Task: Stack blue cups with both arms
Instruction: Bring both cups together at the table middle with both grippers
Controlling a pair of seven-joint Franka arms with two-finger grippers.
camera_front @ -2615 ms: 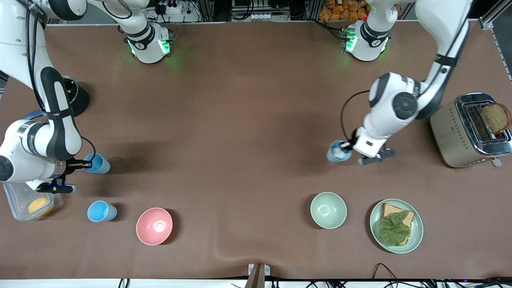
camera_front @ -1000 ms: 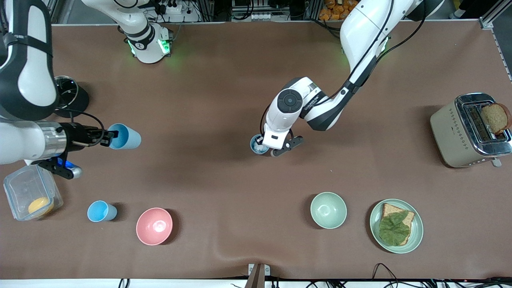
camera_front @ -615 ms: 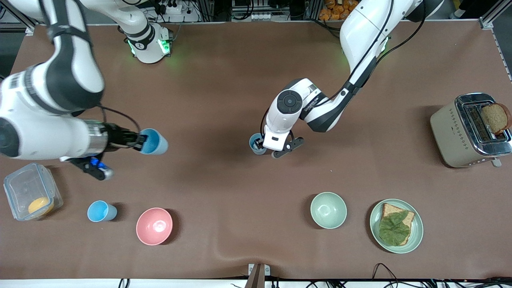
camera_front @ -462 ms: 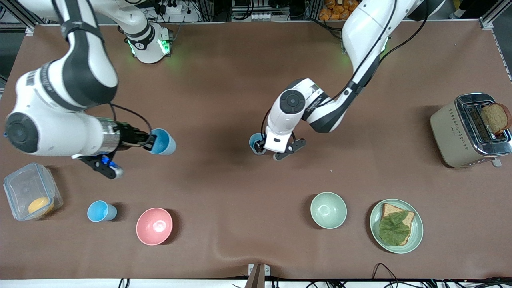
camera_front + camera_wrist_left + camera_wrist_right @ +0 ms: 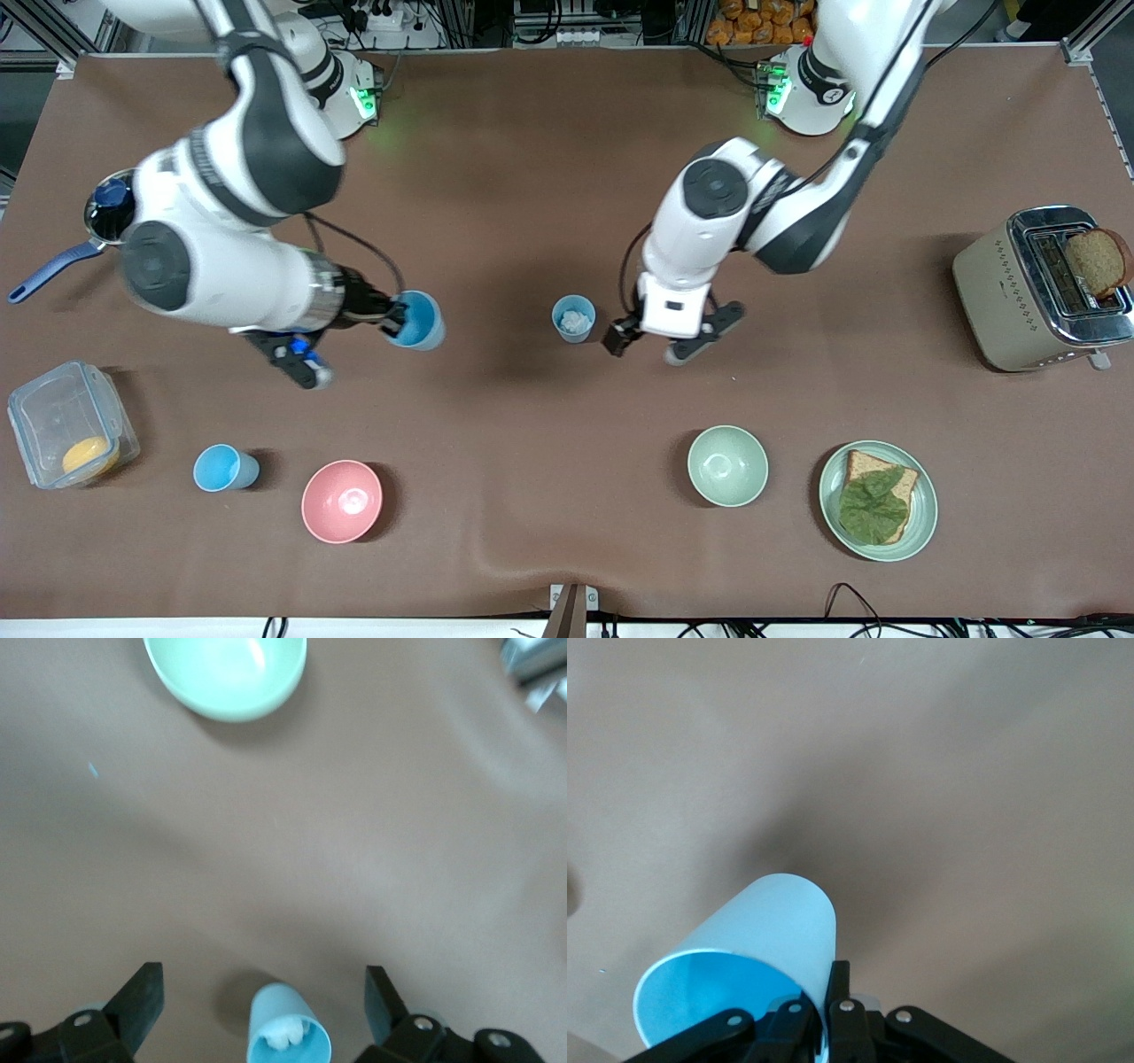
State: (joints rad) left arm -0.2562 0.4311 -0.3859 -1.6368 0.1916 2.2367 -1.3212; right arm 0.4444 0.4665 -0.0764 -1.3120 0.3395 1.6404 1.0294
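Observation:
Next, my right gripper lets go of the bright sky-blue cup inside the paler grey-blue cup (image 5: 573,309) with something white in it.
A paler grey-blue cup (image 5: 574,317) with something white inside stands upright on the middle of the table. My left gripper (image 5: 625,337) is open and empty, raised above the table just beside that cup on the left arm's side. In the left wrist view the cup (image 5: 285,1032) shows between the spread fingers (image 5: 133,1001), untouched. My right gripper (image 5: 394,319) is shut on the rim of a bright sky-blue cup (image 5: 418,321) and holds it about upright in the air; the right wrist view shows this cup (image 5: 762,948). Another sky-blue cup (image 5: 226,468) stands near the pink bowl.
A pink bowl (image 5: 342,501), a pale green bowl (image 5: 727,465) and a plate (image 5: 921,523) with bread and a leaf stand along the near side. A toaster (image 5: 1001,297) stands at the left arm's end; a clear container (image 5: 53,416) and a pot (image 5: 111,208) stand at the right arm's end.
My left gripper let go of the grey-blue cup at the table's middle, opened and rose toward the left arm's end. My right arm carried the sky-blue cup toward the middle.

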